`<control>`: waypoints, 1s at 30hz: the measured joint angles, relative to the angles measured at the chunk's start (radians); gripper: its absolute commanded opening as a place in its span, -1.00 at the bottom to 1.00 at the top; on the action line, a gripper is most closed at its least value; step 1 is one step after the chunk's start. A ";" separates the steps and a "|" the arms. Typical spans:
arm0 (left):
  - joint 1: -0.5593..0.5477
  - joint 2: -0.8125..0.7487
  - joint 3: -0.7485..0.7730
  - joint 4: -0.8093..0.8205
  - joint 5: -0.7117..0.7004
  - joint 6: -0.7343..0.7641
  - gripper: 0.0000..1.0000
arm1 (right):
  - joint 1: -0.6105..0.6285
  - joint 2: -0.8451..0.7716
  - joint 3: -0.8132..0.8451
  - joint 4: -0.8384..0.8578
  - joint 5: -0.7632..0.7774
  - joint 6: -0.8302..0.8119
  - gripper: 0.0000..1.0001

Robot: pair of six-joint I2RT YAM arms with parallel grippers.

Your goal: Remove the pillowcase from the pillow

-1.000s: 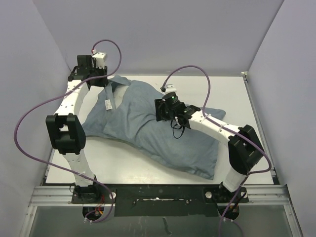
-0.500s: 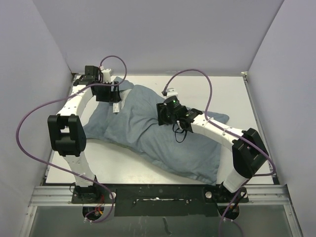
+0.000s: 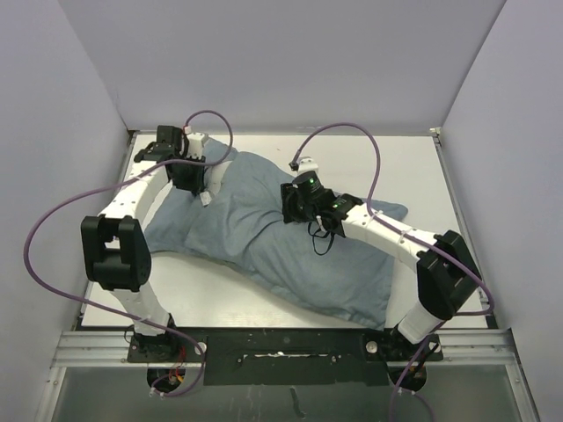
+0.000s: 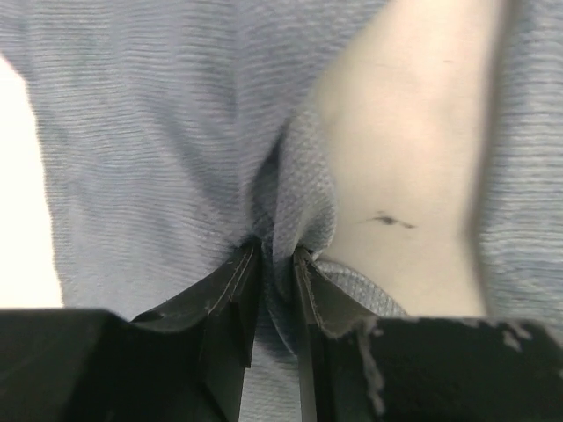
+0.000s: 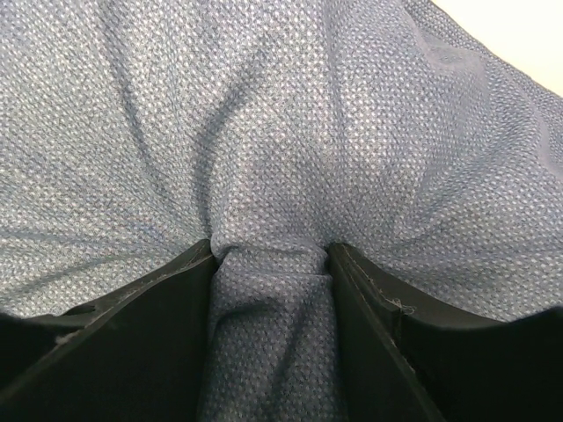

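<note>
My left gripper needs to take and lift that open end (image 3: 211,180) of the pillowcase before my right gripper joins, because my right gripper is clamping the pillowcase's middle, far from the open end.
The pillowcase (image 3: 290,255) shows its blue-grey side and lies diagonally across the table with the pillow inside. At its open far-left end a strip of the off-white pillow (image 3: 216,178) is bare. There my left gripper (image 3: 195,178) is shut on a thin fold of the pillowcase (image 4: 158,132). In the left wrist view its tips (image 4: 275,253) pinch the fold right beside the pillow (image 4: 405,149). My right gripper (image 3: 291,204) presses down on the middle of the cover. Its jaws (image 5: 271,251) are shut on a thick bunch of the pillowcase (image 5: 264,105).
The white table (image 3: 387,158) is boxed in by pale lavender walls on three sides. A small white tag (image 3: 204,197) hangs just near of the left gripper. Purple cables loop above both arms. A black rail (image 3: 281,343) runs along the near edge.
My left gripper came from the far-left corner onto the open end of the cover, opened, then shut on a fold. My right gripper tightened on its bunch and barely moved.
</note>
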 measured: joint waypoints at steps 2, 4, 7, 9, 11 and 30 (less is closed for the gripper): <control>0.023 0.013 0.027 -0.029 -0.014 0.013 -0.53 | 0.003 -0.004 0.000 -0.002 0.000 -0.002 0.04; 0.047 0.042 0.085 -0.052 -0.028 0.021 -0.01 | 0.004 -0.010 0.000 -0.006 -0.003 -0.008 0.06; 0.069 0.089 0.150 -0.058 -0.069 0.040 0.45 | 0.004 -0.034 0.000 -0.024 -0.010 -0.017 0.10; 0.075 0.123 0.191 -0.080 -0.072 0.039 0.56 | 0.005 -0.062 -0.001 -0.044 -0.018 -0.027 0.12; 0.074 0.152 0.225 -0.111 -0.056 0.034 0.58 | 0.006 -0.106 -0.010 -0.065 -0.026 -0.035 0.14; 0.036 0.209 0.255 -0.194 0.034 0.041 -1.00 | 0.104 -0.377 -0.171 -0.253 -0.034 -0.063 0.17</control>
